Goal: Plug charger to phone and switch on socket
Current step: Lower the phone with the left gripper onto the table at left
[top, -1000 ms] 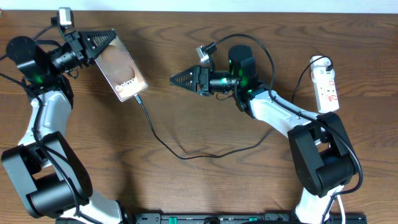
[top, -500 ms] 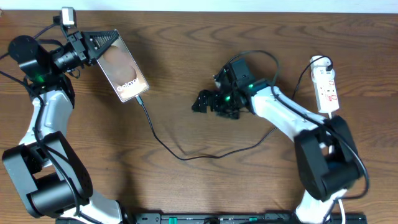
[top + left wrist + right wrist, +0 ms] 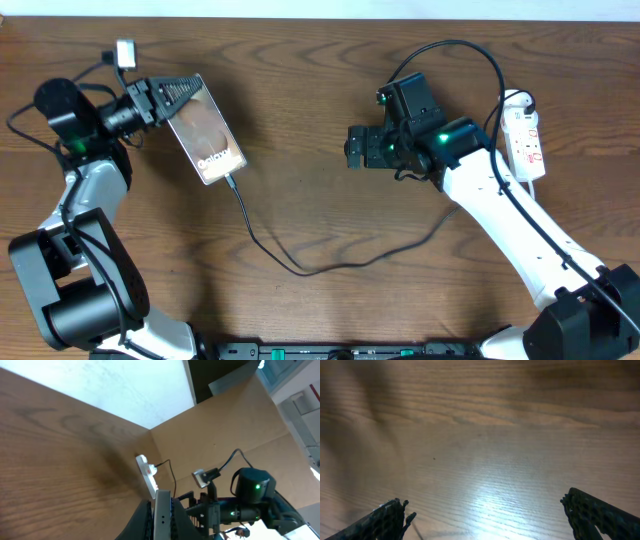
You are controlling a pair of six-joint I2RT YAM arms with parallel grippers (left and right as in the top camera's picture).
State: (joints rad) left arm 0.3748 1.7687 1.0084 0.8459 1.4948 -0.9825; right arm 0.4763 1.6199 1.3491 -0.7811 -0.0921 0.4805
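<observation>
My left gripper will let go of the phone flat on the bare wood (image 3: 219,223), between the gripper's arm and the black cable.
The phone (image 3: 207,128), a brownish glossy slab with white lettering, is held up above the table's left. My left gripper (image 3: 188,92) is shut on its far end; in the left wrist view its grey edge (image 3: 163,516) sits clamped between my fingers. The charger's thin black cable (image 3: 300,268) runs from the phone's near end, where its tip sits at the phone's edge, across the table to the right. The socket (image 3: 526,135), a white strip with red marks, lies at the right edge and also shows in the left wrist view (image 3: 148,475). My right gripper (image 3: 358,147) is open and empty, pointing down over bare wood (image 3: 485,510).
The socket's black cord (image 3: 505,100) curls at its far end. A black rail (image 3: 340,350) runs along the table's front edge. A cardboard wall (image 3: 225,435) stands behind the socket.
My right arm has swung back toward the right and turned its gripper downward, away from the phone. My left gripper has shifted the phone slightly forward and right.
</observation>
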